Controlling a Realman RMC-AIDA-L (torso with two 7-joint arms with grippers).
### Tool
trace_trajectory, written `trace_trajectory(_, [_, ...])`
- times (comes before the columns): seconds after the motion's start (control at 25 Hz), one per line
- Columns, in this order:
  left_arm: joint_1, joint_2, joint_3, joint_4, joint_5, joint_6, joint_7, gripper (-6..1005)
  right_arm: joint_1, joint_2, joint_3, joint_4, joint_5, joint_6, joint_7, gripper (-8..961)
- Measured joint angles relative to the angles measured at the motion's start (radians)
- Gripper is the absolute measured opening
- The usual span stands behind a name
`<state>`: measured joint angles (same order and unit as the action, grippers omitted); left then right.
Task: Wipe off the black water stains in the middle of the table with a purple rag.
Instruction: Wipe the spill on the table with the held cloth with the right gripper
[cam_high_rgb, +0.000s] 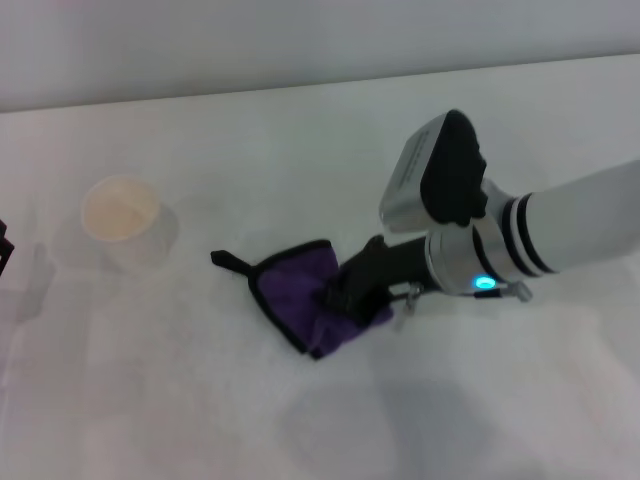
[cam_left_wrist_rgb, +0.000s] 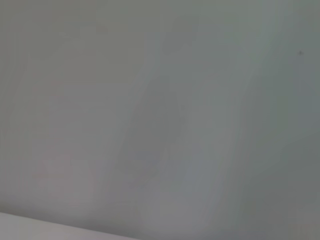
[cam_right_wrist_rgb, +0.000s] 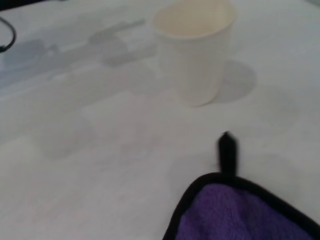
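Note:
I should release the purple rag with my right gripper on the far half of the white table (cam_high_rgb: 430, 208), away from the cup.
The purple rag (cam_high_rgb: 292, 283) lies bunched on the white table (cam_high_rgb: 300, 140) near the middle, its black corner loop (cam_high_rgb: 225, 261) pointing toward the cup. My right gripper (cam_high_rgb: 345, 292) comes in from the right and is shut on the rag's right side, pressing it onto the table. The right wrist view shows the rag's edged corner (cam_right_wrist_rgb: 240, 215) and its loop (cam_right_wrist_rgb: 227, 152). No black water stains show in any view. Only a dark sliver of my left gripper (cam_high_rgb: 4, 250) shows at the far left edge.
A white paper cup (cam_high_rgb: 122, 220) stands upright left of the rag, about a hand's width from the loop; it also shows in the right wrist view (cam_right_wrist_rgb: 195, 50). The left wrist view shows only a blank pale surface.

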<state>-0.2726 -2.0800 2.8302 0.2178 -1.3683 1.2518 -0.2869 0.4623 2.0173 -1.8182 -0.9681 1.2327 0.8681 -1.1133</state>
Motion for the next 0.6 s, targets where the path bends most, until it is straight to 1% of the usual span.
trace_trajectory(0.16, [-0.001, 0.0, 0.0, 0.0, 0.0, 0.0, 0.0, 873, -0.001, -0.002, 0.061, 0.008, 0.001, -0.045, 0.009, 74])
trace_trajectory(0.32, [-0.004, -0.001, 0.0, 0.001, 0.0, 0.0, 0.0, 874, -0.003, -0.01, 0.206, 0.04, -0.012, -0.046, 0.013, 74])
trace_trajectory(0.44, [-0.005, -0.001, 0.0, 0.001, 0.0, 0.0, 0.0, 874, -0.009, -0.016, 0.336, 0.061, -0.033, -0.035, 0.008, 74])
trace_trajectory(0.6, [-0.005, -0.001, 0.0, 0.0, 0.0, 0.0, 0.0, 874, -0.036, -0.017, 0.453, 0.06, -0.086, -0.002, 0.003, 74])
